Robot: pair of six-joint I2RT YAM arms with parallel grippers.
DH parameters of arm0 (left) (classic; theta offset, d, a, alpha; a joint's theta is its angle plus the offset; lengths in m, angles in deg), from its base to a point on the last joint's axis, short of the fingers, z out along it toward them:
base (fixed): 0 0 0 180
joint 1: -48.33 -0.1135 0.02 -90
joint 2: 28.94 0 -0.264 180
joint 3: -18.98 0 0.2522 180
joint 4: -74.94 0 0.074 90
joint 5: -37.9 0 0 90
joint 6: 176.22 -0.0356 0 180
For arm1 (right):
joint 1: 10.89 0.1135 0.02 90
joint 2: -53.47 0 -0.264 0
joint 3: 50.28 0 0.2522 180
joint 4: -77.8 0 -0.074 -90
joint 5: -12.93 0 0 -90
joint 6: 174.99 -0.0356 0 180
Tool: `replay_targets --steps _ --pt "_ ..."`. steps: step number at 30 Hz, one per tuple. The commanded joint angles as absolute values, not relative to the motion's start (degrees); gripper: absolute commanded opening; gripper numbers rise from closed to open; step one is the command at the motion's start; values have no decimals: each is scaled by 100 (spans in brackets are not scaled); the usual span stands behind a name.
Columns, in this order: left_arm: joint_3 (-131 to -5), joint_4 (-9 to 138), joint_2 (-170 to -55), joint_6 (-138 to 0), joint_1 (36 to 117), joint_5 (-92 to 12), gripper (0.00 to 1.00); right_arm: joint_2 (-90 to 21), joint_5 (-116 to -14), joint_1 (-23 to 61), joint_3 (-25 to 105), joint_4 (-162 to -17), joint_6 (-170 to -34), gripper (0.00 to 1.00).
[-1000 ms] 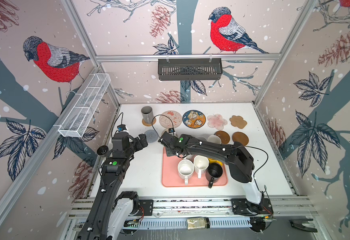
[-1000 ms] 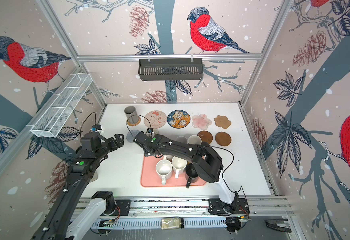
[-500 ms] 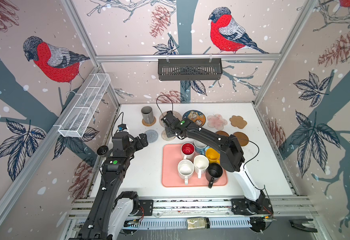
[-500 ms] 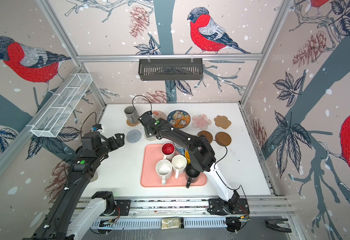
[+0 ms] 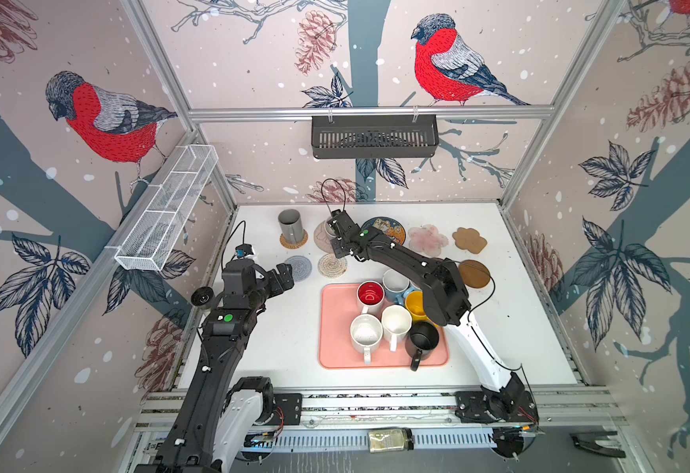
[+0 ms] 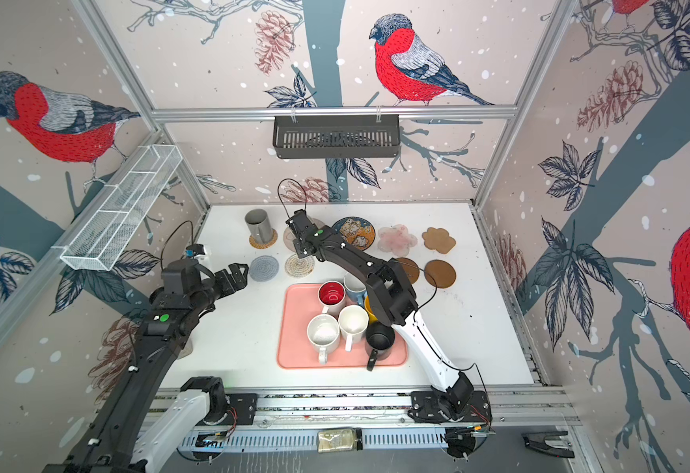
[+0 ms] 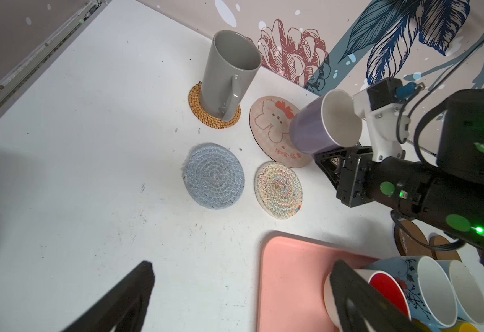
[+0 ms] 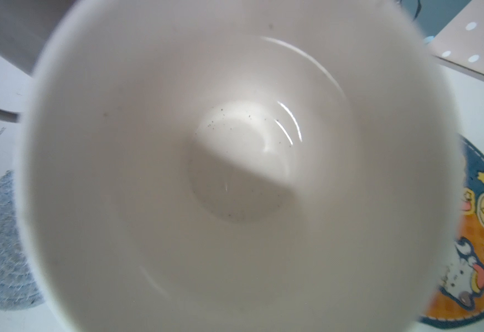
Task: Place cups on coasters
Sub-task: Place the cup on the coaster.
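I should use my right gripper to set the lavender cup down on the beige cartoon coaster (image 5: pixel 333 233), the one that is beside the blue cartoon coaster.
My right gripper (image 5: pixel 336 238) is shut on a lavender cup (image 7: pixel 321 126), gripped at its near side and held tilted over the beige cartoon coaster (image 7: pixel 269 126). I cannot tell whether the cup touches it. Its white inside (image 8: pixel 235 172) fills the right wrist view. A grey cup (image 5: pixel 290 224) stands on the woven straw coaster (image 5: pixel 294 241). Bare coasters: grey round (image 5: pixel 298 267), cream round (image 5: pixel 332 265), blue cartoon (image 5: pixel 390 229), pink flower (image 5: pixel 428 241), tan cloud (image 5: pixel 469 239), two brown discs (image 5: pixel 474 273). My left gripper (image 7: pixel 242 267) hangs open and empty left of the tray.
A pink tray (image 5: pixel 335 352) in front holds several cups: red-inside (image 5: pixel 370 294), light blue (image 5: pixel 394 282), yellow (image 5: pixel 415 305), two white (image 5: pixel 366 331), black (image 5: pixel 423 340). The right arm (image 5: pixel 417 266) crosses above the tray's back. The back wall is close behind the coasters.
The right arm has carried the lavender cup from beside the tray's back left corner toward the back wall, to over the beige coaster. The left arm has stayed put.
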State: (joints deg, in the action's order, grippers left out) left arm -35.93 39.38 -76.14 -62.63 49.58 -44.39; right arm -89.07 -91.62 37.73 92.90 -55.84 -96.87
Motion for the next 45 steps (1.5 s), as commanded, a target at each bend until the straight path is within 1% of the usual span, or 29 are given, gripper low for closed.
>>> replay_targets --steps 1,8,17,20,25,28,32,45 --pt "-3572 4175 -7629 -6342 4945 -4324 96 -9032 -9103 3680 9436 -6307 -9405 3" --pt "-3568 4193 -7695 -6346 4939 -4240 96 -9375 -8798 3419 9740 -6498 -9413 2" --pt "-3561 4202 -7736 -6354 4943 -4218 96 -9730 -8474 3393 9966 -6721 -9317 3" --pt "-3568 4196 -7759 -6354 4946 -4208 96 -9799 -8522 3371 9994 -6726 -9338 3" --pt "-3564 4204 -7737 -6350 4939 -4207 96 -9840 -8443 3247 9996 -6713 -9461 3" --pt "-3566 4203 -7735 -6352 4939 -4199 96 -9865 -8359 3226 9996 -6708 -9477 6" --pt "-3556 4202 -7719 -6348 4938 -4208 96 -9858 -8303 3235 9998 -6680 -9462 7" --pt "-3556 4221 -7716 -6348 4930 -4164 96 -9696 -8558 3330 10028 -6384 -9509 9"
